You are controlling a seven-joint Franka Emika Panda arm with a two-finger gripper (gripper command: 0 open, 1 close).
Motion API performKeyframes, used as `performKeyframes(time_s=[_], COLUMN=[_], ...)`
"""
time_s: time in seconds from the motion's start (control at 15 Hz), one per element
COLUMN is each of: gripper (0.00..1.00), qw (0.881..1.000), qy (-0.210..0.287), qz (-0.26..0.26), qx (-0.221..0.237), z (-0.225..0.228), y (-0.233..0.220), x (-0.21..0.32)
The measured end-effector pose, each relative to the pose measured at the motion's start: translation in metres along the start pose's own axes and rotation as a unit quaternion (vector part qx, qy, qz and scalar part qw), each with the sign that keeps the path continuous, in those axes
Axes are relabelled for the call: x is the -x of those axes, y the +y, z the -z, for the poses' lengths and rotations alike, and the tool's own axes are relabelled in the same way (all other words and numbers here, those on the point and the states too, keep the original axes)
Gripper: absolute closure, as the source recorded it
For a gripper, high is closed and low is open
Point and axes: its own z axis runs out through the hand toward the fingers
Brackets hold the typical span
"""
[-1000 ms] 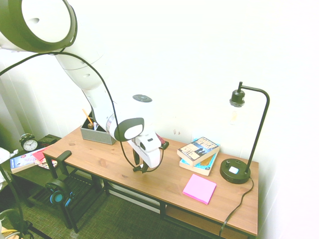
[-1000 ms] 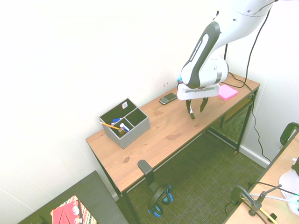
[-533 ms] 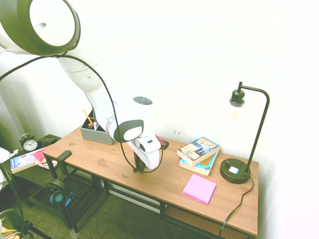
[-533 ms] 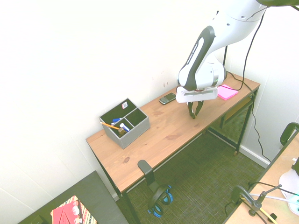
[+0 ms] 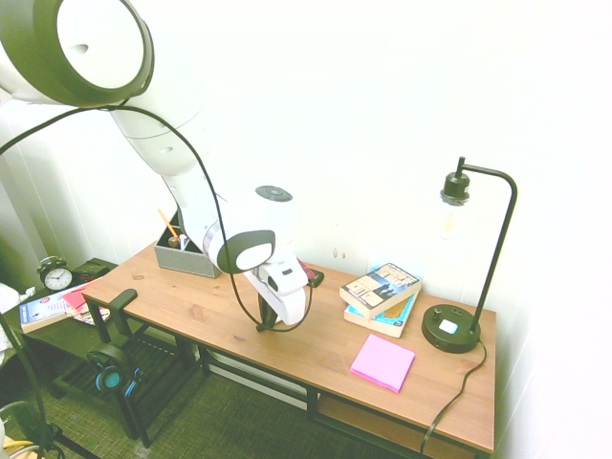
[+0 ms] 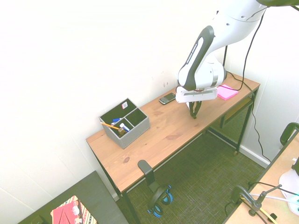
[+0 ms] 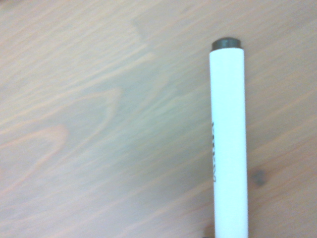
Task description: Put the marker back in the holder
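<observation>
My gripper is to release the marker in the long section (image 6: 120,116) that runs along the side of the grey holder that is by the wall.
The marker (image 7: 228,144) shows only in the wrist view: a white barrel with a dark end, lying over the wood grain and running up from the picture's bottom edge. In both exterior views my gripper (image 6: 194,115) (image 5: 266,325) is down at the desk top near the middle, fingers shut together, and it hides the marker there. The holder (image 6: 125,123) (image 5: 186,256), a grey open box with dark compartments, stands far along the desk by the wall, well away from the gripper.
A black phone (image 6: 167,98) lies by the wall behind the gripper. Pink sticky notes (image 5: 382,362), stacked books (image 5: 382,292) and a black lamp (image 5: 451,328) fill the other end of the desk (image 5: 191,306). An orange pencil (image 6: 111,125) stands in the holder.
The fingers stood apart at the desk top a second ago and have closed together. The arm has shifted only slightly.
</observation>
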Motion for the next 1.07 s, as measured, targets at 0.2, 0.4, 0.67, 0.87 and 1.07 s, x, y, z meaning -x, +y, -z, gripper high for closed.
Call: performKeyframes(time_s=[0.2, 0.4, 0.67, 0.87, 1.07], gripper=[1.00, 1.00, 1.00, 1.00, 1.00], qw=[0.995, 0.978, 0.938, 0.906, 0.898], qy=[-0.083, -0.186, -0.319, -0.402, -0.421], qz=[0.007, 0.010, 0.005, -0.006, -0.024], qx=[-0.046, -0.093, -0.132, -0.134, -0.125], z=[0.048, 0.122, 0.124, 0.100, 0.071], y=[-0.027, -0.058, -0.096, -0.123, -0.134], x=[0.050, 0.090, 0.129, 0.149, 0.141])
